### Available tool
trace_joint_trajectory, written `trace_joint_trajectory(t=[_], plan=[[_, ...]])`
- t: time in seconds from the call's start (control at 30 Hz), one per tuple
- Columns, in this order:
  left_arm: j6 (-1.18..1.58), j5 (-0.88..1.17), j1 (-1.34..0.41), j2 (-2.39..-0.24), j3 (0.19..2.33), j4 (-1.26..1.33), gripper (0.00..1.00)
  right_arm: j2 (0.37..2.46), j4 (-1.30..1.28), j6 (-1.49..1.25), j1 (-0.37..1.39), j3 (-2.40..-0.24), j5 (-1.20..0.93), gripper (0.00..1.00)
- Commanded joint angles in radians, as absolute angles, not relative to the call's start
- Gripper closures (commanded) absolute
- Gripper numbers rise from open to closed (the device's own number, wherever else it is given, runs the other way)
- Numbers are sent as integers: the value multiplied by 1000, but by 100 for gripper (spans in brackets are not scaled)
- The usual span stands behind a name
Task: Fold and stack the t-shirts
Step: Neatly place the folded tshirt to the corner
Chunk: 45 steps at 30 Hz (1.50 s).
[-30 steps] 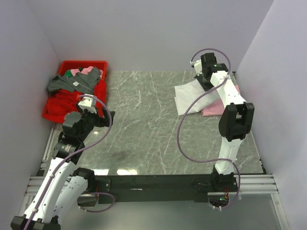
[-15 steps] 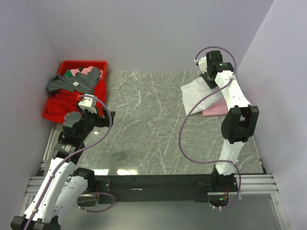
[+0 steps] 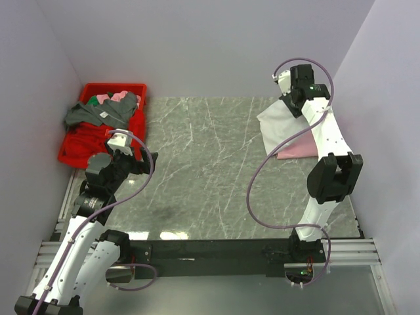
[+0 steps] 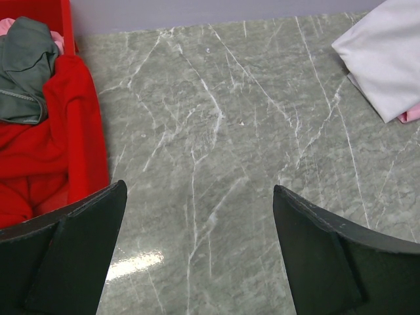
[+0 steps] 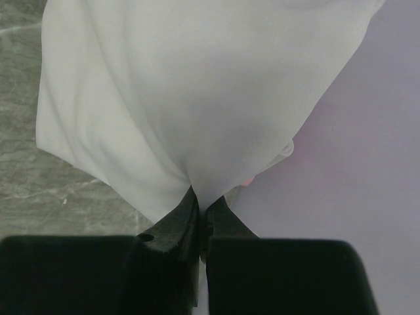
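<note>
Next, I let go of the white t-shirt with my right gripper on top of the pale pink t-shirt (image 3: pixel 299 132).
The white t-shirt (image 3: pixel 283 128) hangs folded at the far right of the table, lifted at its far edge. My right gripper (image 3: pixel 293 104) is shut on its cloth; in the right wrist view the white t-shirt (image 5: pixel 190 98) spreads out from the pinched jaws of the right gripper (image 5: pixel 202 205). The pale pink t-shirt (image 3: pixel 298 148) lies under it, next to the right wall, only its near edge showing. My left gripper (image 3: pixel 125 149) is open and empty, hovering near the left side. In the left wrist view the white t-shirt (image 4: pixel 387 56) is far off at the top right.
A red bin (image 3: pixel 69 151) at the far left holds red, grey and pink clothes (image 3: pixel 102 113). In the left wrist view the bin (image 4: pixel 92 157) is at the left edge. Purple walls close in at the back and both sides; the right wall (image 5: pixel 367 164) is close to my right gripper.
My right gripper has carried the white t-shirt's edge to the right and farther back, drawing the cloth over the pink one. The left arm has not moved.
</note>
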<state>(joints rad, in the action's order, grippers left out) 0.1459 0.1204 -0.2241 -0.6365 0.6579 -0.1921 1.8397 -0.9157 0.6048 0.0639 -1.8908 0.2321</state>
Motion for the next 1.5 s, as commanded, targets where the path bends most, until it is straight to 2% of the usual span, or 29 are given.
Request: trace_joint_trajectory(t=[0.0, 1.47], plan=[[135, 144, -224, -629, 653, -155, 2, 1792, -887, 621, 49, -1916, 259, 100], [127, 152, -224, -632, 652, -153, 1, 1736, -934, 666, 20, -1999, 227, 100]])
